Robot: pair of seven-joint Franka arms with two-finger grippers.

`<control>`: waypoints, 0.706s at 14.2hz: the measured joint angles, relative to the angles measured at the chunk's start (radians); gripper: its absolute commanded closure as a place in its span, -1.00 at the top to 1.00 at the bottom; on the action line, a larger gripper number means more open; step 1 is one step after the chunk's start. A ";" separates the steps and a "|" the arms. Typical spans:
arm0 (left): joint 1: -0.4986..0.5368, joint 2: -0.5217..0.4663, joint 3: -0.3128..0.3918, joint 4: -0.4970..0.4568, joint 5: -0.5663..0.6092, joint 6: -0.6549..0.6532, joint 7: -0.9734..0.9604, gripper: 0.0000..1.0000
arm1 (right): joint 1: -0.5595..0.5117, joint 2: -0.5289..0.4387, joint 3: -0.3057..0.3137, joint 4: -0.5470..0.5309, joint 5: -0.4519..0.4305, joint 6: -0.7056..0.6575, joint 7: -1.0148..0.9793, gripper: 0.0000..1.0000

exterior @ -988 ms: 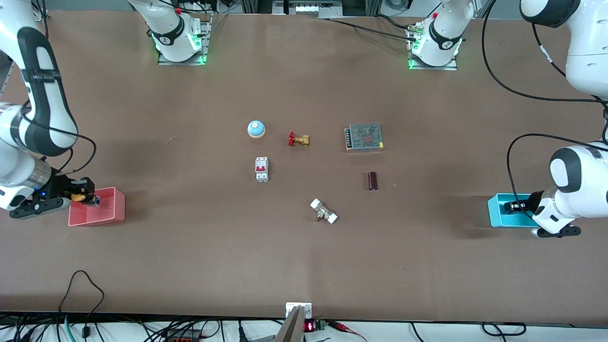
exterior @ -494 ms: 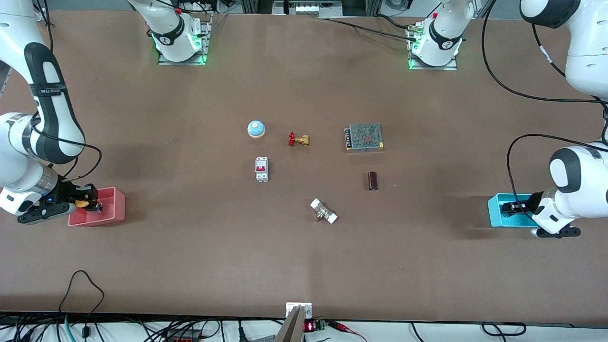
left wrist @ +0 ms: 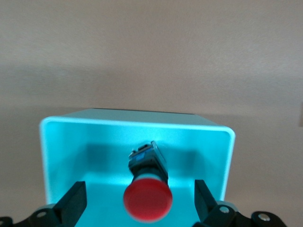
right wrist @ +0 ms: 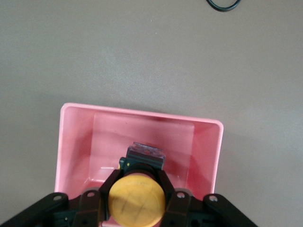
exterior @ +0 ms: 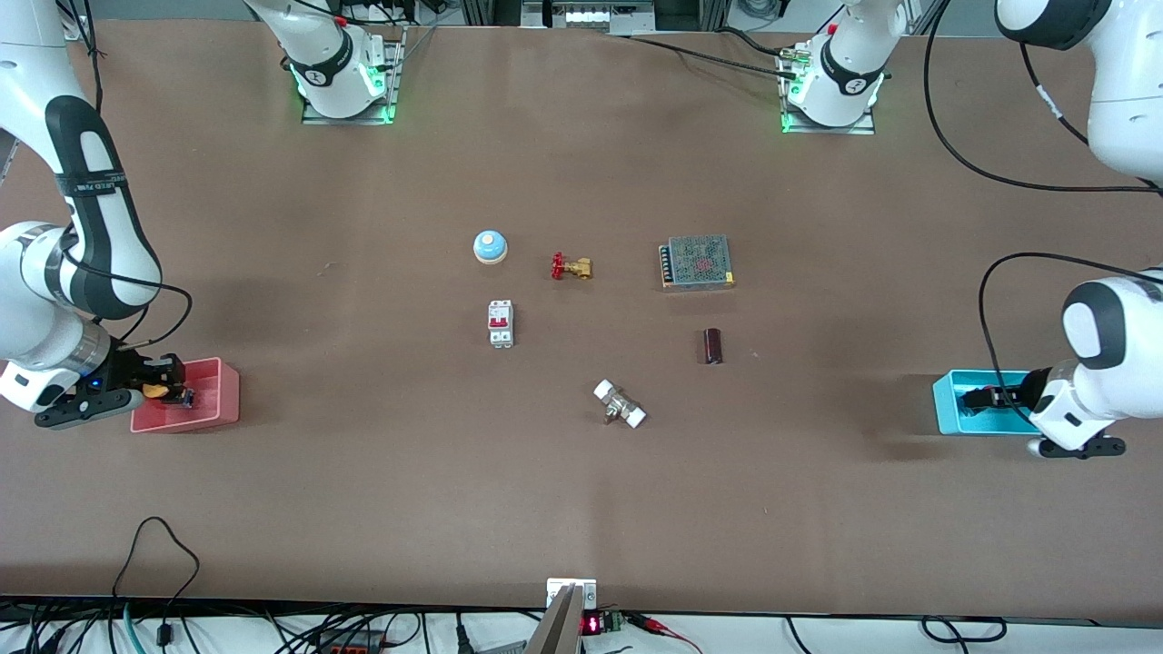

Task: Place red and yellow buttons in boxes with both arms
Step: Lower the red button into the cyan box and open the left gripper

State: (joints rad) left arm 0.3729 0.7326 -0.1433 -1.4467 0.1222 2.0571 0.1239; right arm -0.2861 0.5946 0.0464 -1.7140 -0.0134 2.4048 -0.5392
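Observation:
My right gripper will let go of the yellow button, and it will come to rest around the middle of the pink box's bottom [exterior: 181, 396] [right wrist: 139, 169].
My left gripper [exterior: 977, 398] is over the cyan box [exterior: 949, 409] at the left arm's end of the table. In the left wrist view its fingers [left wrist: 71, 208] stand wide apart, open, on either side of the red button [left wrist: 147, 198], which rests inside the cyan box [left wrist: 57, 156]. My right gripper [exterior: 177, 395] is over the pink box [exterior: 213, 400] at the right arm's end, shut on the yellow button [exterior: 155, 391]. The right wrist view shows the yellow button [right wrist: 137, 198] clasped between the fingers, low inside the pink box [right wrist: 75, 142].
Mid-table lie a blue-white dome [exterior: 490, 246], a brass valve with a red handle [exterior: 571, 267], a white breaker [exterior: 501, 323], a mesh-topped power supply [exterior: 697, 262], a dark cylinder [exterior: 713, 346] and a white-ended fitting [exterior: 620, 404].
My right gripper has come down into the pink box with the yellow button. My left arm's wrist has drawn back slightly toward its end of the table.

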 measured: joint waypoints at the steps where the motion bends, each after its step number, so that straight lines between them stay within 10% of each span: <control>1: 0.000 -0.025 -0.004 0.007 0.000 -0.035 0.000 1.00 | 0.000 0.006 0.000 0.000 0.000 0.015 0.000 -0.50; 10: -0.144 -0.309 -0.041 0.095 0.000 -0.481 -0.092 1.00 | -0.002 0.031 0.001 0.000 0.000 0.033 0.000 -0.21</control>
State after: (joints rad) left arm 0.2286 0.4233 -0.1846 -1.3519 0.1222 1.5764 0.0323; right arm -0.2881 0.6254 0.0471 -1.7140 -0.0131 2.4373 -0.5392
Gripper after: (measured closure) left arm 0.000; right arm 0.634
